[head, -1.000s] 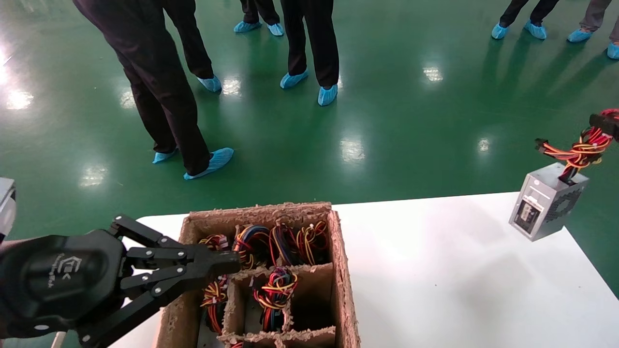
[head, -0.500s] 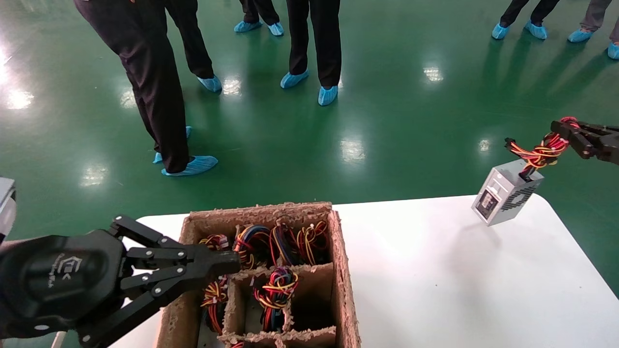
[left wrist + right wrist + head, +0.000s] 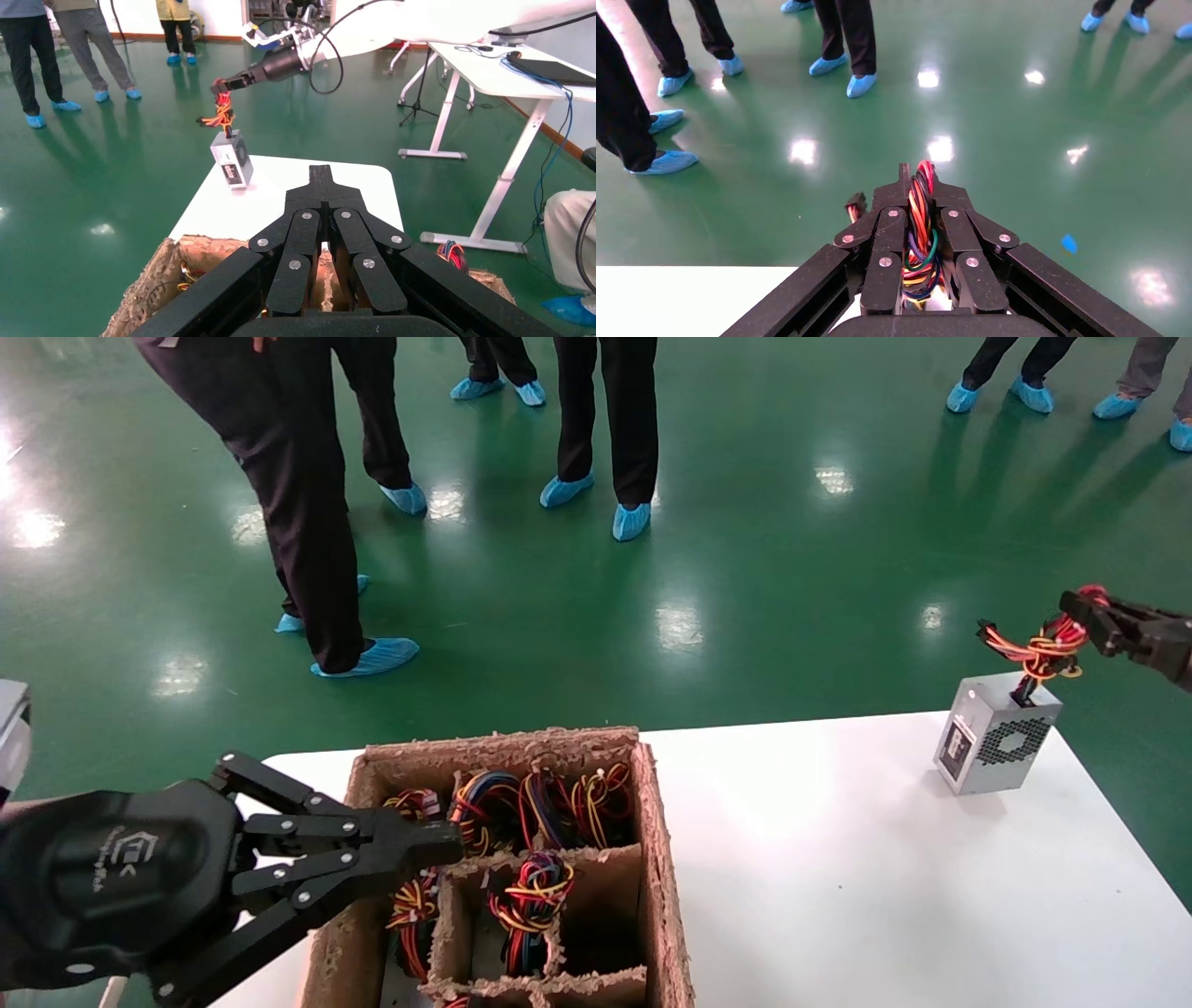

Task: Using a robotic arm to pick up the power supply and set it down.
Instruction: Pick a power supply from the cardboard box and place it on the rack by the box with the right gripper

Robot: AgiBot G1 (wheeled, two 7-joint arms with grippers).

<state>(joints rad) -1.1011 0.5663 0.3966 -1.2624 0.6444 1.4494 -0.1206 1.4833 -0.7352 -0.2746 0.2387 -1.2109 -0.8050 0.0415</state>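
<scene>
The power supply will go down from my right gripper onto the white table's far corner point(image 3: 974, 782), away from the brown crate.
The power supply point(image 3: 996, 747), a small silver box with a perforated vent side, stands upright near the table's far right corner, and its base appears to touch the top. Its red-yellow-orange wire bundle point(image 3: 1043, 649) rises to my right gripper point(image 3: 1085, 607), which is shut on the wires above the box. The right wrist view shows the wire bundle point(image 3: 919, 225) pinched between the fingers of the right gripper point(image 3: 916, 175). The left wrist view shows the power supply point(image 3: 232, 158) farther off. My left gripper point(image 3: 447, 845) hangs shut and empty over the crate's left side.
A brown fibre crate point(image 3: 661, 859) with dividers holds several more wire bundles point(image 3: 526, 887) at the table's point(image 3: 838, 896) near left. Several people in blue shoe covers point(image 3: 372, 656) stand on the green floor beyond the far edge. A white desk point(image 3: 492, 77) stands off to the side.
The power supply hung tilted above the table's right edge. It has since swung inward and come down upright onto the table, still held by its wires. The left arm has not moved.
</scene>
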